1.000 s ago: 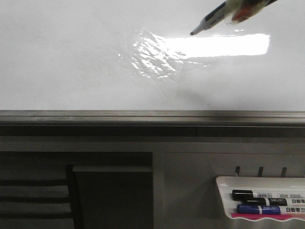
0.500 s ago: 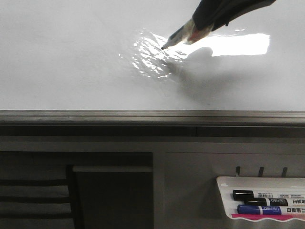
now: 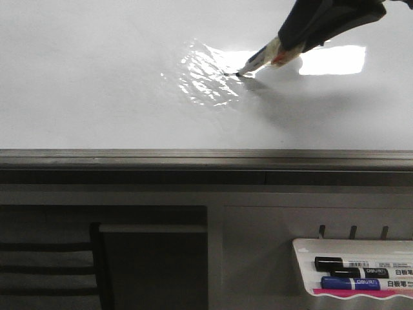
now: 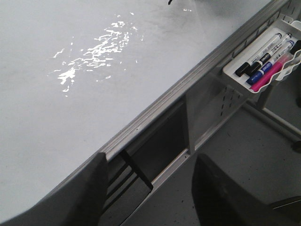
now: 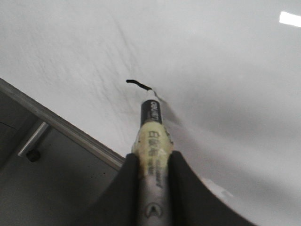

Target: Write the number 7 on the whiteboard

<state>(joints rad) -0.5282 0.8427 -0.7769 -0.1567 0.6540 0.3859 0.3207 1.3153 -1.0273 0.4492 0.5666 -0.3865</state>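
Next, my left gripper takes the black marker in my right gripper at the marker's front end point(image 3: 259, 59), just behind the marker's tip.
The whiteboard point(image 3: 97, 84) is a large glossy white surface with a wrinkled shiny patch and a grey bottom rail point(image 3: 193, 158). My right gripper point(image 3: 292, 40) comes in from the upper right, shut on a black marker point(image 3: 261, 60). The marker's tip rests on the board beside the shiny patch. In the right wrist view the marker point(image 5: 151, 127) sits tight between the fingers of the right gripper point(image 5: 153, 162). Of the number 7 only a short black stroke point(image 5: 136, 83) shows, ending at the tip. My left gripper point(image 4: 150, 188) hangs open with nothing in it, off the board's lower edge.
A small white marker tray point(image 3: 303, 248) hangs below the rail at the lower right, holding two black markers point(image 3: 352, 264) and a blue marker point(image 3: 352, 283). The same tray point(image 4: 230, 73) appears in the left wrist view. Dark frame parts lie under the rail.
The right gripper brought the marker down and left onto the board, then slid it a little to the right, leaving a short black stroke. The left arm has not moved.
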